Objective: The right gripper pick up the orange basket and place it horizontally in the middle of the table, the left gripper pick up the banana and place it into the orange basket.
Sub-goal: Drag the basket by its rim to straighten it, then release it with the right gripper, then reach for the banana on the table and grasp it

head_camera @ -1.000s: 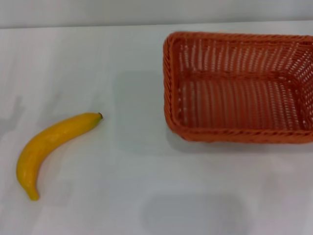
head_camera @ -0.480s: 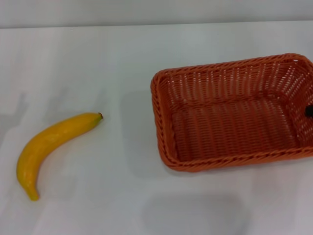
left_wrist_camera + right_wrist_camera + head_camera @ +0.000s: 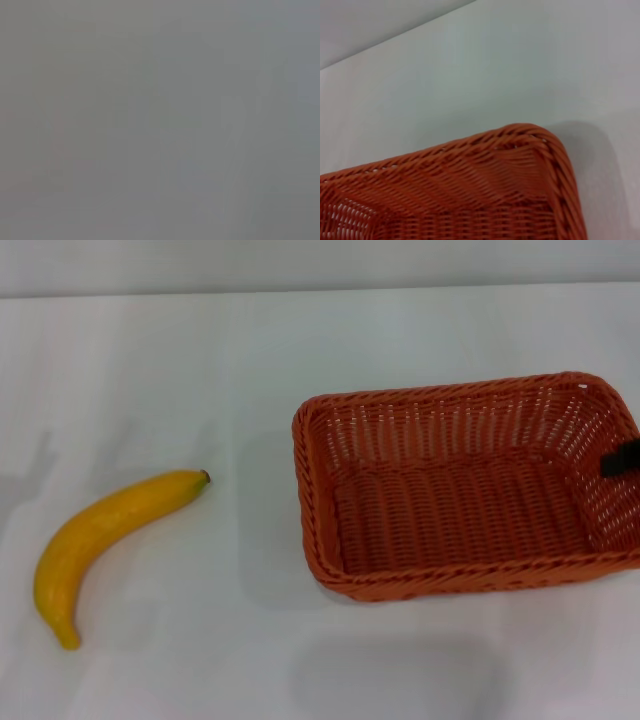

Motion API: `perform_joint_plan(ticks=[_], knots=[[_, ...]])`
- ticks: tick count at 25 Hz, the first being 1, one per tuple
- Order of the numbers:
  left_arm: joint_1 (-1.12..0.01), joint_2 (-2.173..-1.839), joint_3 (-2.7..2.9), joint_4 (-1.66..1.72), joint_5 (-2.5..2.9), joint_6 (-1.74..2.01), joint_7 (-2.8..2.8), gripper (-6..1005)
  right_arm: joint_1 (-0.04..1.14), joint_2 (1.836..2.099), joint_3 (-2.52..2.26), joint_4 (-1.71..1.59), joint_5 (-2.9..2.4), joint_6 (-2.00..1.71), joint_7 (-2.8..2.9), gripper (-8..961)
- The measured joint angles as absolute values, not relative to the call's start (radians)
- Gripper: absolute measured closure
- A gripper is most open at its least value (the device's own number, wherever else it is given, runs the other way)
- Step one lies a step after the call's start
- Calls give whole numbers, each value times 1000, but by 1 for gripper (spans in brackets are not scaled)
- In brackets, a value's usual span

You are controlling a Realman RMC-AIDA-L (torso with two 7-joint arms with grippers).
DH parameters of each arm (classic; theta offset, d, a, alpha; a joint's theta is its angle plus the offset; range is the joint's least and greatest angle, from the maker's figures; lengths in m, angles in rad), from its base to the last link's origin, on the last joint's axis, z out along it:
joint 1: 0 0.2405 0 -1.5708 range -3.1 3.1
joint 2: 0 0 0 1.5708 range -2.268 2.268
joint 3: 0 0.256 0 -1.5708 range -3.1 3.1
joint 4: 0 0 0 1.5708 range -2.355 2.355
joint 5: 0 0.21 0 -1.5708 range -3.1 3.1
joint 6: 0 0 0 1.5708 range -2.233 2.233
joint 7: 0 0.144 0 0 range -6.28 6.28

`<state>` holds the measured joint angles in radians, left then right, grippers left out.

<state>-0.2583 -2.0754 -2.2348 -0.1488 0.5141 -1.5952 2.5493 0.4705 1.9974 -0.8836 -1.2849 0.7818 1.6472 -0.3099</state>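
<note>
The robot's left hand will grip the curved middle of the yellow banana [image 3: 79, 539], at the bend between the banana's dark tip and its other end.
The orange basket [image 3: 465, 580] is at the right of the white table [image 3: 200, 370], long side across the view and slightly turned. Only a black piece of my right gripper [image 3: 622, 458] shows at the picture's right edge, on the basket's right end wall and holding it. I cannot tell whether the basket rests on the table or hangs just above it. The right wrist view shows a corner of the basket's braided rim [image 3: 485, 165] close up. The yellow banana [image 3: 100, 530] lies on the table at the left, dark tip toward the middle. My left gripper is out of view.
The table's far edge [image 3: 320, 290] runs along the top of the head view, with a grey wall behind it. The left wrist view shows only a plain grey surface.
The basket has come leftward toward the table's middle, lower in the view, and turned slightly. The right gripper's black tip has come into view at its right wall. The banana has not moved.
</note>
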Motion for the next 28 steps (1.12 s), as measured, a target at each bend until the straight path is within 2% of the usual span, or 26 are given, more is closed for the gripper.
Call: perform_joint_plan(ticks=[3, 8, 14, 17, 22, 28], knots=[[-258, -2075, -2235, -149, 514, -1595, 2548, 103, 484, 1992, -884, -1285, 784, 1658, -318, 531], [-251, -2073, -2232, -149, 519, -1596, 2524, 103, 494, 1969, -873, -1286, 832, 1666, -328, 424], [-205, -2037, -2232, -256, 660, -1554, 2333, 105, 495, 1943, -729, -1290, 914, 1677, -442, 296], [-157, -2029, -2236, -401, 777, -1515, 2188, 105, 490, 1938, -636, -1283, 934, 1671, -550, 160], [-89, -2028, -2258, -727, 1054, -1413, 1871, 107, 450, 1951, -537, -1280, 941, 1601, -744, 161], [-100, -2026, -2381, -1051, 1433, -1416, 1475, 107, 375, 2001, -483, -1284, 997, 1488, -967, 163]])
